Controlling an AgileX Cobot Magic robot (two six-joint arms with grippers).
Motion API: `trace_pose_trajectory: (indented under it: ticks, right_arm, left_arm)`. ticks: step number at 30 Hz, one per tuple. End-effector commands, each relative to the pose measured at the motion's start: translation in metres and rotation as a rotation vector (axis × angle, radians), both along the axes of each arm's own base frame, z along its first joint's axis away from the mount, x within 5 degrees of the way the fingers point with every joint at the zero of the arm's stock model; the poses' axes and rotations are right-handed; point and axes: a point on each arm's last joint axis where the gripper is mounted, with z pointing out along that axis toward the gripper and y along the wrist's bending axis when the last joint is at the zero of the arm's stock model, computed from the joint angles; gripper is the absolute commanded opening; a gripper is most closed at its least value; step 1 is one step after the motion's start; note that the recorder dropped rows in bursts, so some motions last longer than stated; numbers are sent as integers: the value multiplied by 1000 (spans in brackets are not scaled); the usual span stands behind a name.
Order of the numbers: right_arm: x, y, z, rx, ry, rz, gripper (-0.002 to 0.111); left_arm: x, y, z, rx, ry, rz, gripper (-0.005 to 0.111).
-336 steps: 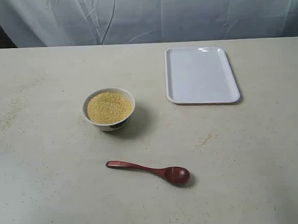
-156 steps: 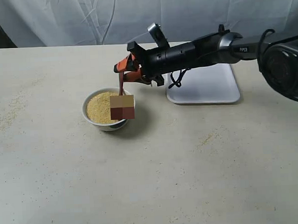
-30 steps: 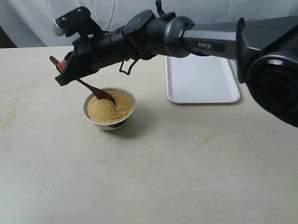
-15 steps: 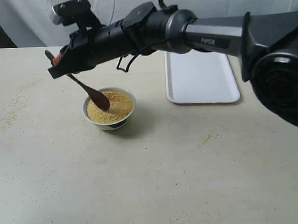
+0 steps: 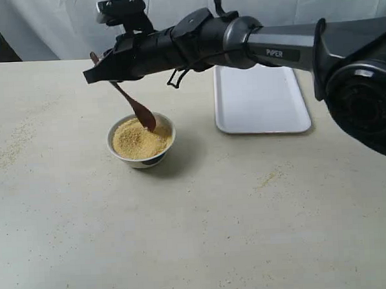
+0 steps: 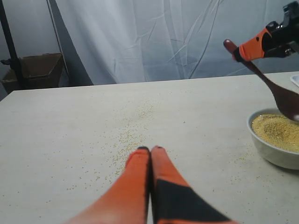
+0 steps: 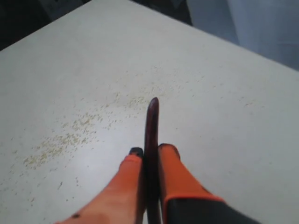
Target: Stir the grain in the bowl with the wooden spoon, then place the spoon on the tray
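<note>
I should use my right gripper to set the wooden spoon down and release it on the half of the white tray nearer the bowl [image 5: 245, 103].
The white bowl [image 5: 142, 153] of golden grain [image 5: 138, 139] sits left of the table's middle. My right gripper [image 5: 99, 65] reaches across above it, shut on the handle of the dark wooden spoon [image 5: 134, 105]. The spoon slants down, its scoop at the grain's right side inside the rim. In the right wrist view the spoon handle [image 7: 151, 122] sticks out between the orange fingers [image 7: 173, 172]. In the left wrist view my left gripper [image 6: 150, 149] is shut and empty above the table, left of the bowl [image 6: 275, 153]; the spoon [image 6: 273, 89] shows there too. The white tray [image 5: 262, 97] lies at the back right, bare.
Loose grains are scattered on the table at the left [image 5: 15, 142] and right of the middle [image 5: 269, 177]. A white cloth [image 5: 38, 26] hangs behind the table. In the left wrist view, a cardboard box [image 6: 32, 70] stands beyond the table's edge.
My right gripper has swung to the right with the spoon over the last second. The scoop has moved from the grain's left side to its right side.
</note>
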Motion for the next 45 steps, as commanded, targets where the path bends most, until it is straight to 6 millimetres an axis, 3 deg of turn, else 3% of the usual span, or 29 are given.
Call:
trace_pose_trajectory:
  ticks: [1, 7, 10, 13, 19, 23, 27, 31, 36, 41, 45]
  right_arm:
    - [7, -9, 13, 13, -29, -46, 0]
    - [6, -4, -22, -24, 41, -2, 0]
    - [-1, 0, -25, 26, 131, 38, 0]
    - [-4, 0, -9, 51, 131, 50, 0]
    - [-6, -7, 40, 85, 25, 28, 0]
    - [-2, -12, 42, 26, -49, -4, 0]
    - [2, -23, 47, 94, 65, -38, 0]
    - [15, -56, 60, 201, 222, -61, 0]
    - [37, -127, 62, 273, 418, -25, 0]
    - [57, -201, 55, 328, 537, -97, 0]
    - [71, -243, 32, 317, 579, -192, 0]
  left_arm:
    - [0, 0, 1, -3, -14, -4, 0]
    - [0, 0, 1, -3, -14, -4, 0]
    - [0, 0, 1, -3, -14, -4, 0]
    - [0, 0, 1, -3, -14, -4, 0]
    - [0, 0, 1, -3, -14, -4, 0]
    - [0, 0, 1, -3, -14, -4, 0]
    - [0, 0, 1, -3, -14, -4, 0]
    - [0, 0, 1, -3, -14, -4, 0]
    - [0, 0, 1, -3, -14, -4, 0]
    - [0, 0, 1, -3, -14, -4, 0]
    - [0, 0, 1, -3, -14, -4, 0]
